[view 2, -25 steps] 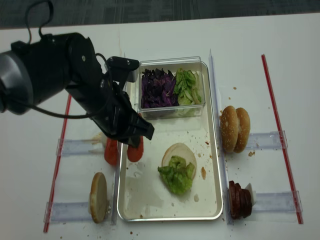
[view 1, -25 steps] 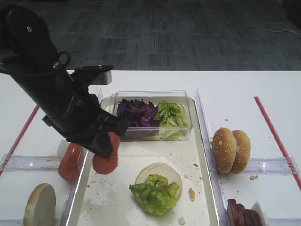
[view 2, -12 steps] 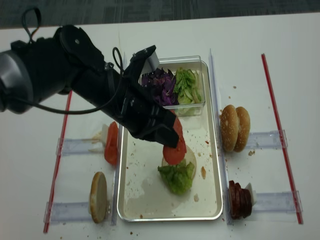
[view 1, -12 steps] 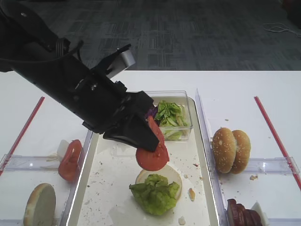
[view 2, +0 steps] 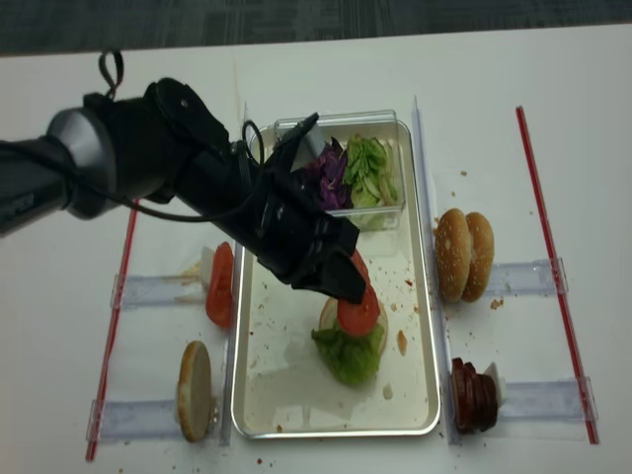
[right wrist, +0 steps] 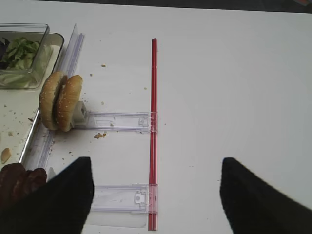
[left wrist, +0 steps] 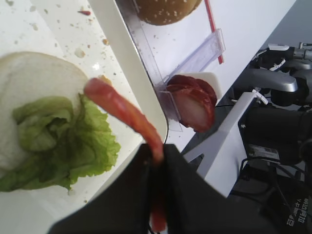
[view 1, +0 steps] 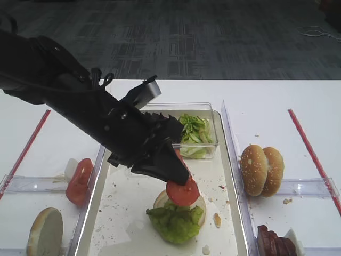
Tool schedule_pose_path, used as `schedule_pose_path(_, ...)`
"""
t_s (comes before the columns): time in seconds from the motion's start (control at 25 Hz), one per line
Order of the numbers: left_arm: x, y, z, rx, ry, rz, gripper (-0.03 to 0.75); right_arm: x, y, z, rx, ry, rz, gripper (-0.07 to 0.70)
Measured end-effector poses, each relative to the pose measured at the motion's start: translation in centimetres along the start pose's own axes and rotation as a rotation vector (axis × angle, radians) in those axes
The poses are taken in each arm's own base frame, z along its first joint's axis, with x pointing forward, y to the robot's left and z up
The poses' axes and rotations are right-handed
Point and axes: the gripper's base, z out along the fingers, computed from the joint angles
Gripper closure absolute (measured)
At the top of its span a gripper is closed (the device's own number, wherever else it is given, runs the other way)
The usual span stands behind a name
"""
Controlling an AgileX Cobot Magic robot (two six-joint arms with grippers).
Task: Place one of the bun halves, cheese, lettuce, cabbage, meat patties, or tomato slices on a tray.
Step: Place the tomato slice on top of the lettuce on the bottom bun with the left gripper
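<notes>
I will use my left gripper to let go of the red tomato slice on the green lettuce [view 2: 352, 337] [left wrist: 57, 124] that is covering the pale bun half.
My left gripper [view 1: 178, 175] [view 2: 348, 288] [left wrist: 156, 152] is shut on a red tomato slice [view 1: 183, 191] [view 2: 357, 312] [left wrist: 122, 108]. The slice hangs tilted just above the green lettuce [view 1: 173, 223] [view 2: 348, 357] [left wrist: 58, 141], which lies on a pale bun half [view 1: 159, 200] [left wrist: 34, 80] in the metal tray [view 1: 120, 216] [view 2: 281, 395]. More tomato slices [view 1: 80, 180] [view 2: 220, 286] stand in the left rack. My right gripper [right wrist: 153, 195] is open over bare table, holding nothing.
A clear tub [view 1: 194, 136] at the tray's far end holds purple cabbage [view 2: 331, 173] and lettuce strips [view 2: 370, 168]. Sesame bun halves [view 1: 262, 170] [right wrist: 61, 101] and meat patties [view 1: 274, 242] [view 2: 474, 395] stand right of the tray. A flat bun half [view 1: 45, 230] stands left. A red strip [right wrist: 153, 122] crosses the table.
My left gripper carried the tomato slice from the tray's left edge rightward and slightly toward the front, to just above the lettuce-topped bun.
</notes>
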Motion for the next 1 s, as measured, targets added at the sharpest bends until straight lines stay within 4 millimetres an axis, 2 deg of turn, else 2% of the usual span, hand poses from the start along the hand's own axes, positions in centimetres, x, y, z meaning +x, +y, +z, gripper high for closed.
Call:
schedule_pose_path(0.36,-0.4,2.2,2.0,-0.013,0.027,-0.064,0.657,0.0,0.0,0.0,0.0,0.0,0.0,0.058)
schedule_pose_path(0.8,-0.8,3.5,3.5,-0.018,0.017,-0.12,0.658,0.0,0.0,0.0,0.0,0.0,0.0,0.058)
schedule_pose_path(1.0,-0.9,3.6,3.6,-0.021,0.011,-0.121,0.658,0.0,0.0,0.0,0.0,0.0,0.0,0.058)
